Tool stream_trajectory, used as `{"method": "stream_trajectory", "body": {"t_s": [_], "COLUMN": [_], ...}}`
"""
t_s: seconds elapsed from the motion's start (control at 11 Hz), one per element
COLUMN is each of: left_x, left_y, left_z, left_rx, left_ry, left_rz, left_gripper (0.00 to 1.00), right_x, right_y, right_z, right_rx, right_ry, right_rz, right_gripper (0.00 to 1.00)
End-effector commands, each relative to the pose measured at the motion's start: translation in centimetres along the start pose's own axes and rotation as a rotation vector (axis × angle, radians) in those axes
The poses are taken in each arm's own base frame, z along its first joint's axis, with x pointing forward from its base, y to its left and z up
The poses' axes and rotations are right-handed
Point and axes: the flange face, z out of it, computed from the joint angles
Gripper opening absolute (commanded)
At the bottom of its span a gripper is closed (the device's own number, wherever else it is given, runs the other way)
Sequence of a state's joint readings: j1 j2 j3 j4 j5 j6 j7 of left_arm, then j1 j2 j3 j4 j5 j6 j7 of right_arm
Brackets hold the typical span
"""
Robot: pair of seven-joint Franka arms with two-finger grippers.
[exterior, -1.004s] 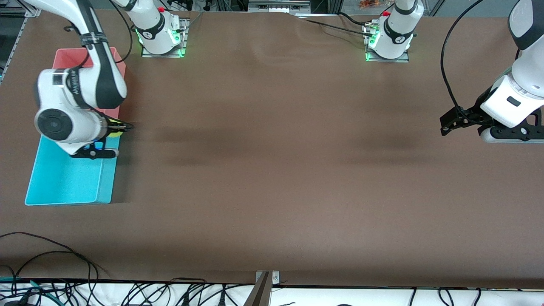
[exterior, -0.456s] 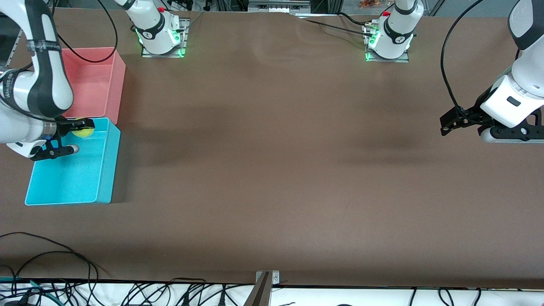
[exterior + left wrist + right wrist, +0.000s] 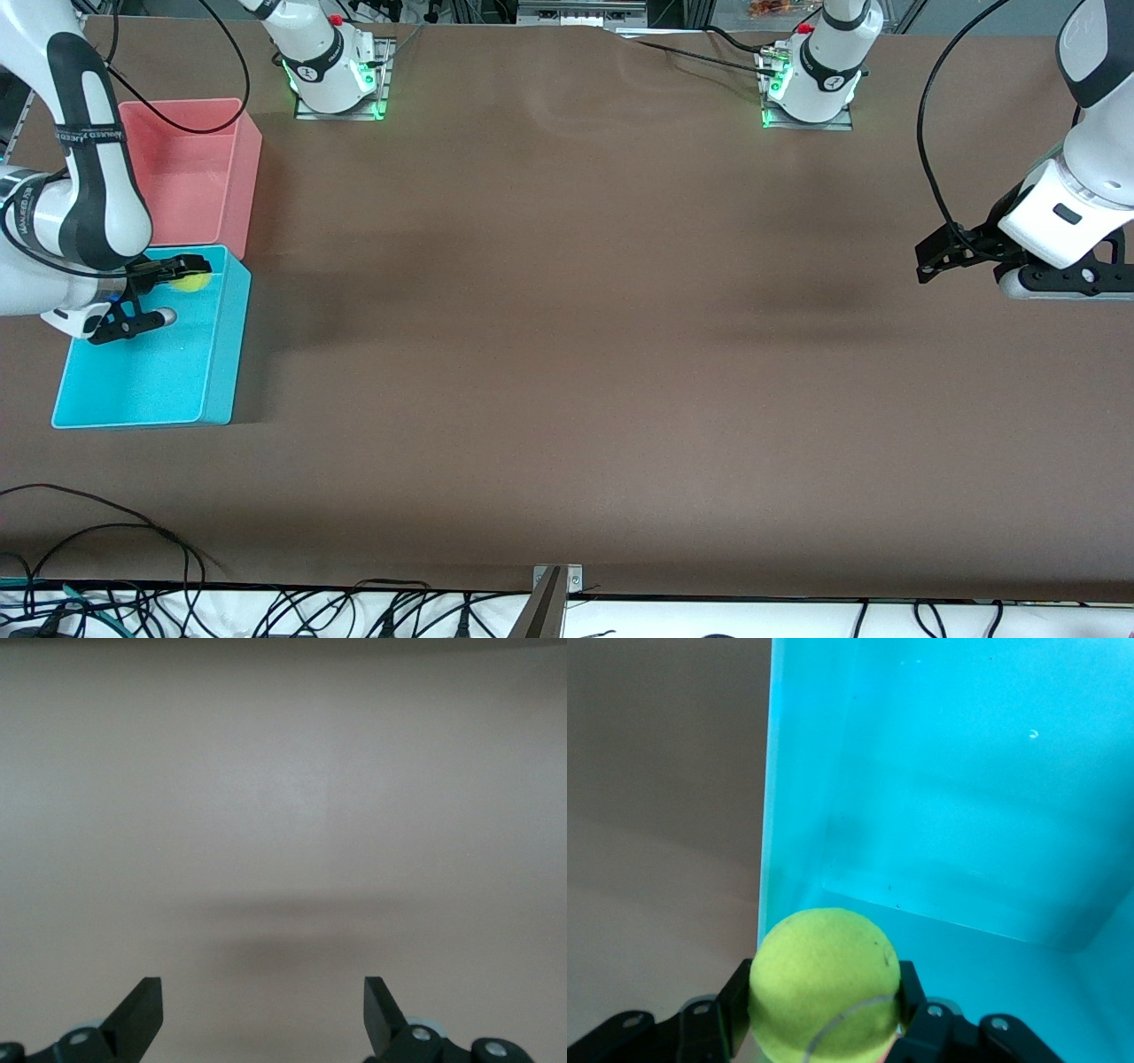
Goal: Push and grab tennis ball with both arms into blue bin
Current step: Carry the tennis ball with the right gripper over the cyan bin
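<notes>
I need to release the tennis ball, which hangs over the blue bin now, from my right gripper in the blue bin's corner (image 3: 213, 282) (image 3: 850, 889) between the pink bin and open table.
The yellow-green tennis ball (image 3: 193, 282) (image 3: 825, 985) is clamped between the fingers of my right gripper (image 3: 188, 275) (image 3: 825, 1005), which is shut on it. It hangs over the blue bin (image 3: 226, 354), above the end of the bin that lies next to the pink bin. In the right wrist view the blue bin's floor and wall (image 3: 948, 815) lie right below the ball. My left gripper (image 3: 932, 257) (image 3: 263, 1010) waits open over bare table at the left arm's end, with nothing between its fingers.
A pink bin (image 3: 190, 168) stands against the blue bin, farther from the front camera. Both arm bases (image 3: 335, 75) (image 3: 811, 84) sit at the table's back edge. Cables and a metal bracket (image 3: 549, 598) line the front edge.
My right gripper has carried the ball from the blue bin's inner rim to over the bin's inside. The left arm has barely moved.
</notes>
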State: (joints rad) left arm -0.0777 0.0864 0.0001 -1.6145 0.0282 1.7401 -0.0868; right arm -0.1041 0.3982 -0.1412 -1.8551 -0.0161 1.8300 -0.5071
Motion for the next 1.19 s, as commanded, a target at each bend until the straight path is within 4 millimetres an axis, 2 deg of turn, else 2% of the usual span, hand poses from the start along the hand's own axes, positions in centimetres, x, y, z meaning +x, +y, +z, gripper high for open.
{"method": "stream_trajectory", "body": {"t_s": [0.0,0.09,0.36,0.82,0.91,1.09], "left_x": [0.1,0.1,0.1,0.0,0.0,-0.1], "left_y": [1.1,1.1,1.0,1.5,1.6,1.9], "left_z": [-1.8,-1.8,-1.8,-1.7,-1.8,-2.2], "left_rx": [0.011,0.011,0.009,0.009,0.009,0.009], "left_ry": [-0.005,-0.005,-0.006,-0.007,-0.005,0.001], "left_rz": [0.035,0.037,0.038,0.035,0.037,0.039], "left_gripper": [1.00,1.00,1.00,1.00,1.00,1.00], "right_x": [0.7,0.9,0.8,0.3,0.3,0.6], "right_y": [2.1,2.7,3.7,5.1,5.1,5.4], "right_z": [1.9,3.2,5.1,6.7,6.9,5.8], "right_rx": [0.081,0.116,0.155,0.178,0.181,0.173], "right_ry": [0.037,0.035,0.025,0.011,0.005,0.018], "right_rz": [-0.059,-0.072,-0.081,-0.089,-0.086,-0.078], "right_gripper": [0.52,0.52,0.52,0.52,0.60,1.00]}}
